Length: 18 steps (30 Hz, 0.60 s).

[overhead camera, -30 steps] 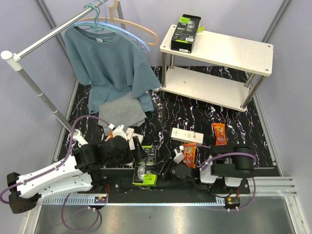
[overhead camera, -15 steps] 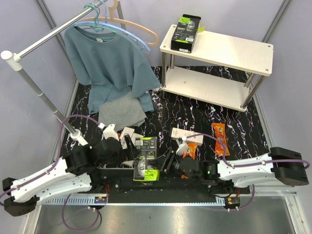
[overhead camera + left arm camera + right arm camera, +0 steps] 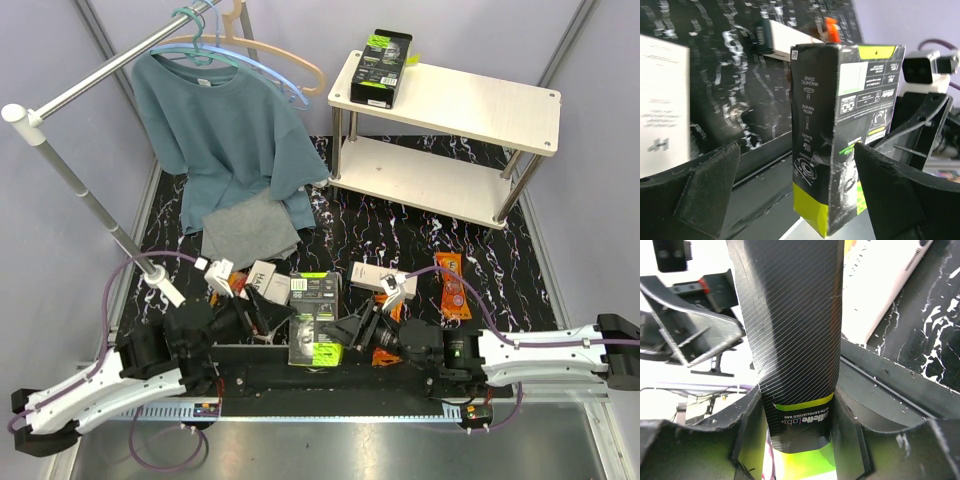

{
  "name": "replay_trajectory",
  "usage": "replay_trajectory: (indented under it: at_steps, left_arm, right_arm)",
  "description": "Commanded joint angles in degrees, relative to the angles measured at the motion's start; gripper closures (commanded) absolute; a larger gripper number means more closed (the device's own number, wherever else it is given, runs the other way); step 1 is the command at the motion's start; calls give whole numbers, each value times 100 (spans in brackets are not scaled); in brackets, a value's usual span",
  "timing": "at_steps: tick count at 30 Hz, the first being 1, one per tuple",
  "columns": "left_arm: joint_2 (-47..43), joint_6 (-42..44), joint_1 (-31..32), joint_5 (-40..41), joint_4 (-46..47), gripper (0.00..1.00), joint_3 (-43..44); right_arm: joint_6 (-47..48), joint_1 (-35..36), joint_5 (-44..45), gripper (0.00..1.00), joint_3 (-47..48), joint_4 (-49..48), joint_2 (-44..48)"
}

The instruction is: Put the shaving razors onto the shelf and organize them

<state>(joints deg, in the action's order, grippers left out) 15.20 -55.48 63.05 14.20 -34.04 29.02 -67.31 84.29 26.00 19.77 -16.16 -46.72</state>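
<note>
The robot's right gripper has the black-and-lime box at an angle, above its lime end, so the left gripper should hold the box while the right gripper takes the lime end (image 3: 326, 354).
My right gripper (image 3: 797, 437) is shut on a black-and-lime razor box (image 3: 792, 325), its fingers (image 3: 751, 437) pressed on both sides. From above, that box (image 3: 316, 320) hangs over the mat's near edge, with the right gripper (image 3: 343, 331) on its right side. My left gripper (image 3: 268, 312) is open just to the left of it; in the left wrist view the box (image 3: 840, 125) stands between the wide-apart fingers (image 3: 705, 185). A second black-and-lime box (image 3: 382, 68) lies on the shelf (image 3: 470, 105). White razor boxes (image 3: 384, 278) (image 3: 268, 283) and an orange blister pack (image 3: 452, 285) lie on the mat.
A folded grey cloth (image 3: 250, 230) lies at the mat's left. A teal T-shirt (image 3: 225, 130) hangs from the clothes rail (image 3: 80, 180) at back left. Another orange pack (image 3: 391, 306) is partly hidden behind the right arm. The shelf's lower board (image 3: 430, 180) is bare.
The right arm has lifted, carrying the black-and-lime box up and a little rightward. The left arm has drawn back, its open gripper still beside the box.
</note>
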Motion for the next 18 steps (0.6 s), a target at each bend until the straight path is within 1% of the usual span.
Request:
replay_trajectory:
  at_steps: [1,3,5,8,11,12,14,15,17,18]
  left_arm:
    - [-44,257,6,-864,1381,1,-413]
    - [70,266,6,-1241,1969,1,-598]
    - [290,292,6,-1384,2452,1,-704]
    - [641,310,6,-1384,2543,1,-652]
    - [809,398,6,-1384,2639,1,-573]
    - [818,415,6,-1384,2648,8,-546]
    - [792,416,6,-1384,2727,18,-555]
    - [765,398,6,-1384,2771,34,-555]
    - [721,319,-3,-1385,2911,49,-616]
    - [712,310,-3,-1585,2973,55,-625]
  right_arm:
    - [542,26,-278,63,246,-414,295]
    - [587,35,-411,62,334,-414,278]
    - [640,26,-569,62,396,-440,225]
    - [693,35,-798,62,387,-694,137]
    - [710,35,-947,61,300,-906,163]
    - [710,26,-974,61,273,-941,198]
    - [719,35,-1027,60,168,-1055,312]
    - [710,26,-1044,60,124,-1108,373]
    - [702,26,-1079,60,28,-1231,444]
    - [702,26,-1079,59,10,-1240,488]
